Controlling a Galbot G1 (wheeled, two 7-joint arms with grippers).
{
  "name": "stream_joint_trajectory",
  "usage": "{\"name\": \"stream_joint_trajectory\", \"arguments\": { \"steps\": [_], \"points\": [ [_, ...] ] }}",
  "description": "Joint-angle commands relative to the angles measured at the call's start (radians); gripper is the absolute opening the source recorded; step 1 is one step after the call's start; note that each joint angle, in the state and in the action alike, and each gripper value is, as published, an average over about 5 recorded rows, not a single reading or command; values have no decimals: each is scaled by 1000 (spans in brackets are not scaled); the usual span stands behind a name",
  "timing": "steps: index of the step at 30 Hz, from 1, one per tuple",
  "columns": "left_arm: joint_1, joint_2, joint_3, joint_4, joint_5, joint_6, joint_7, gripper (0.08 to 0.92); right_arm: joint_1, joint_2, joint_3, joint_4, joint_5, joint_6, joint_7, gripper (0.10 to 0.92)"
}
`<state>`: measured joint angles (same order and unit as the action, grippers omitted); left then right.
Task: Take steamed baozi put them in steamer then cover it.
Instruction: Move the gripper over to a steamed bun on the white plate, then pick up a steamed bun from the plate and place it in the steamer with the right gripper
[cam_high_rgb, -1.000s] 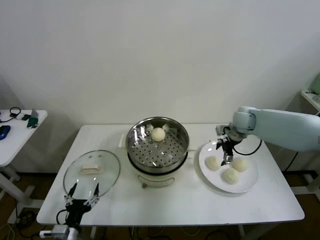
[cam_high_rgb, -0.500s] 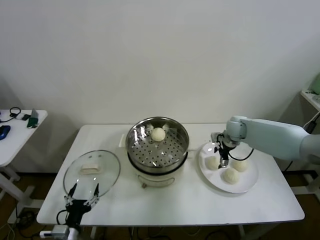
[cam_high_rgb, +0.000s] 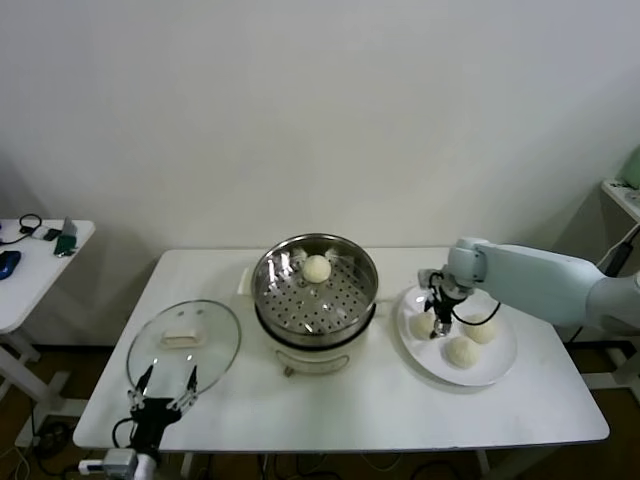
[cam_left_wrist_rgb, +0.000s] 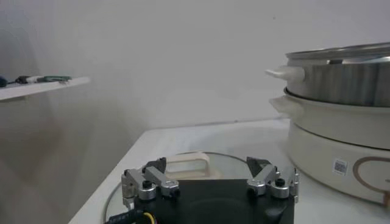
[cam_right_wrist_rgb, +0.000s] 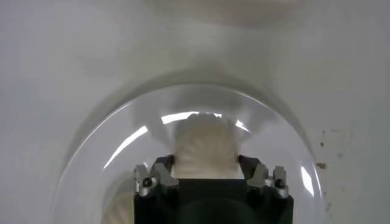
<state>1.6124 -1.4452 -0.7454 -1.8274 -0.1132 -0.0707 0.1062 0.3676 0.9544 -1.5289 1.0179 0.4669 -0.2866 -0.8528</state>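
Observation:
Next, my right gripper releases the baozi in the steamer (cam_high_rgb: 286, 289) next to the other baozi, on the side toward the glass cover.
One baozi (cam_high_rgb: 317, 268) lies in the steel steamer (cam_high_rgb: 290, 300) at the table's middle. Three more sit on the white plate (cam_high_rgb: 495, 372) to its right. My right gripper (cam_high_rgb: 437, 318) is down over the plate's leftmost baozi (cam_high_rgb: 423, 323), shut on it; the wrist view shows that baozi (cam_right_wrist_rgb: 206, 146) between the jaws of the right gripper (cam_right_wrist_rgb: 206, 167). The glass cover (cam_high_rgb: 184, 345) lies flat at the table's front left, its handle (cam_high_rgb: 183, 337) up. My left gripper (cam_high_rgb: 167, 383) waits open at the cover's near edge, nothing in it. In its own view the left gripper (cam_left_wrist_rgb: 207, 176) faces the handle (cam_left_wrist_rgb: 186, 163).
The steamer sits on a white pot base (cam_left_wrist_rgb: 341, 158) with side handles. A small side table (cam_high_rgb: 40, 250) with loose items stands off to the left. The plate's rim (cam_right_wrist_rgb: 109, 152) curves around the held bun.
The right gripper moved left and down over the plate onto the leftmost baozi and shut on it. The left arm stayed still.

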Motion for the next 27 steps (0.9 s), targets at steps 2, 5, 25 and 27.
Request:
{"name": "stream_joint_trajectory", "arguments": {
  "steps": [2,5,25,27],
  "points": [
    [-1,0,-1,0,0,1,0,823,51,-9,-9,17,42,6,-30,637],
    [-1,0,-1,2,1,0,0,823,163,-20,-86,46,82,26,-68,634],
    [-5,-2,12,-18,9,5,2,823,758,190,-62,243,449,26,-195,636],
    [-5,-3,10,-21,8,5,1,823,735,239,-35,259,460,12,-176,636]
  ]
}}
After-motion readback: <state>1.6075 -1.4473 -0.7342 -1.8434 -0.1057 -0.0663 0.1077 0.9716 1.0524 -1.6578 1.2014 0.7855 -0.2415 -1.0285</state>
